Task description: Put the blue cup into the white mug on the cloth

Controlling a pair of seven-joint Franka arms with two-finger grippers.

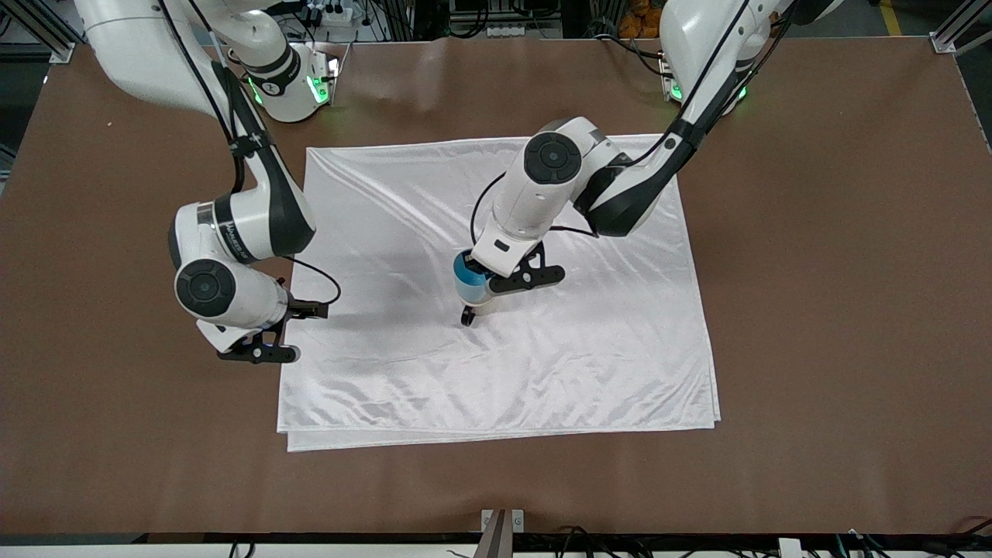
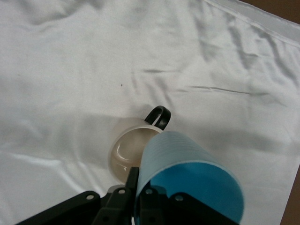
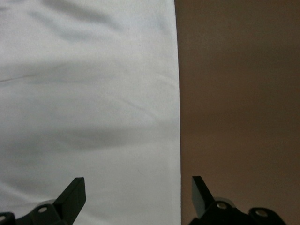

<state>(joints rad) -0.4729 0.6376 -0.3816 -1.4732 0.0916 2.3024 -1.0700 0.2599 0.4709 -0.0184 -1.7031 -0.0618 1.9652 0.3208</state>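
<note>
The blue cup, which hangs tilted over the mug now, will be let go by my left gripper inside the pale, empty opening of the dark-handled white mug (image 1: 480,285) (image 2: 136,153).
The wrinkled white cloth (image 1: 589,349) lies spread across the middle of the table. Near its middle stands the white mug (image 1: 485,305), upright, its dark handle (image 2: 159,116) showing and its pale inside (image 2: 126,151) empty. My left gripper (image 2: 140,188) is shut on the rim wall of the blue cup (image 2: 187,171), one finger inside and one outside. The cup (image 1: 467,280) hangs tilted just over the mug and partly covers it. My right gripper (image 1: 271,341) waits open, holding nothing, over the cloth's edge (image 3: 178,117) at the right arm's end.
Bare brown tabletop (image 1: 837,310) surrounds the cloth on all sides. The cloth's folded layers show at its edge nearest the front camera (image 1: 496,434). Nothing else stands on the cloth.
</note>
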